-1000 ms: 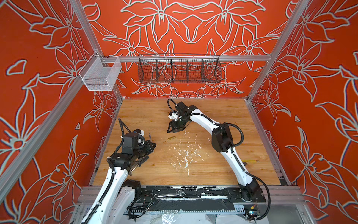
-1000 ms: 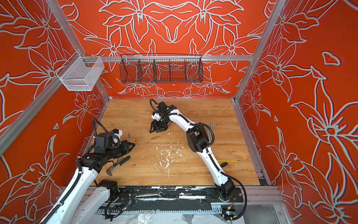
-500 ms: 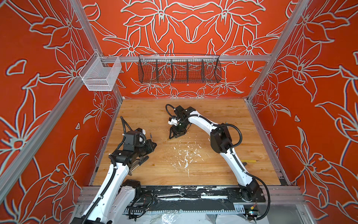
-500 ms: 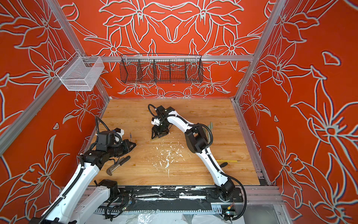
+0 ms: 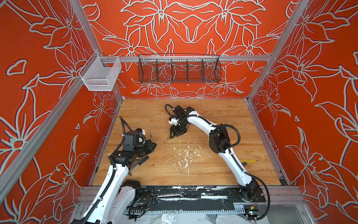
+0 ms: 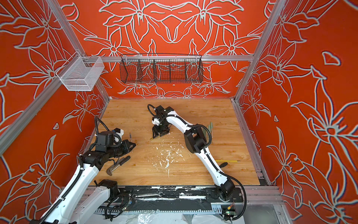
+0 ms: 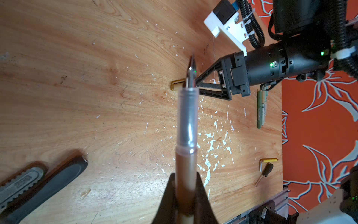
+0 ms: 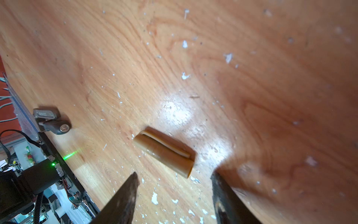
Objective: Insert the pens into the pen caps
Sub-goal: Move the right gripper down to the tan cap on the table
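Note:
The pen in my left gripper goes into the cap, so next my right gripper should close on the middle of the olive-tan pen cap [image 5: 169, 138] [image 8: 165, 153].
My left gripper [image 7: 185, 186] is shut on an olive-tan pen [image 7: 187, 124] with a clear grip section and a dark pointed nib; in both top views it [image 5: 153, 144] [image 6: 133, 144] hovers at the table's left. An olive-tan pen cap [image 8: 164, 153] [image 5: 169, 138] lies flat on the wood near the middle. My right gripper [image 8: 175, 180] [image 5: 175, 133] [image 6: 157, 133] stands open low over it, fingers on either side of the cap's near end without touching it. Capped green pens [image 7: 259, 108] [image 6: 210, 128] lie by the right arm's elbow.
A pipe wrench [image 6: 116, 165] [image 7: 19, 182] lies under my left arm. A yellow rod [image 5: 249, 160] and a black-handled screwdriver [image 7: 268, 169] lie at the right front. White flecks [image 5: 186, 153] dot the middle. A black wire basket [image 5: 179, 70] and a white one [image 5: 100, 74] hang on the walls.
My right gripper has come down and toward the front, from beyond the cap to right over it. The left arm, with the pen, has shifted slightly.

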{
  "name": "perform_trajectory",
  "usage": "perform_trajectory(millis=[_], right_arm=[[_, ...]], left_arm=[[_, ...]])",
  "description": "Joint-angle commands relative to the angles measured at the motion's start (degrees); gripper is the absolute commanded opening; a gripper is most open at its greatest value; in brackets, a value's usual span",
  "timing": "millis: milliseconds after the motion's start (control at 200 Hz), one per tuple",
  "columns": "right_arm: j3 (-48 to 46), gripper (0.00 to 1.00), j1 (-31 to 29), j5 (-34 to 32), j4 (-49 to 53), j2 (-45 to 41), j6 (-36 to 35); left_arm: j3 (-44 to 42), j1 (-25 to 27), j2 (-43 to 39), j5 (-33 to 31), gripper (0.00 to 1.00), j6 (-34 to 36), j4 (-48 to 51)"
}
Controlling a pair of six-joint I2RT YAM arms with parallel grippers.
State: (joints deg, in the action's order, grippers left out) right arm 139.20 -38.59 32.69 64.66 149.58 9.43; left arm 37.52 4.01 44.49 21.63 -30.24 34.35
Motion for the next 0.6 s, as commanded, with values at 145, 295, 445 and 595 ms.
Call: perform_trajectory(millis=[145,295,445,595], right_arm=[[0.05,0.63,0.11,9.44,-1.59,3.55,-1.46],[-2.01,0.61,-0.39,11.77,-1.66,2.28,-2.88],[-3.8,0.6,-0.87,10.64,-0.54,0.38,-4.28],[-1.27,0.61,-0.7,3.56,-0.37,0.03,-3.43]], left_arm=[[1.85,-0.54,0.06,-0.05,0.0,0.94,0.81],[1.44,-0.56,0.16,0.08,0.0,0.75,0.2],[1.25,-0.58,0.33,0.28,0.0,0.82,-0.16],[0.91,-0.54,-0.17,0.08,0.0,0.76,-0.27]])
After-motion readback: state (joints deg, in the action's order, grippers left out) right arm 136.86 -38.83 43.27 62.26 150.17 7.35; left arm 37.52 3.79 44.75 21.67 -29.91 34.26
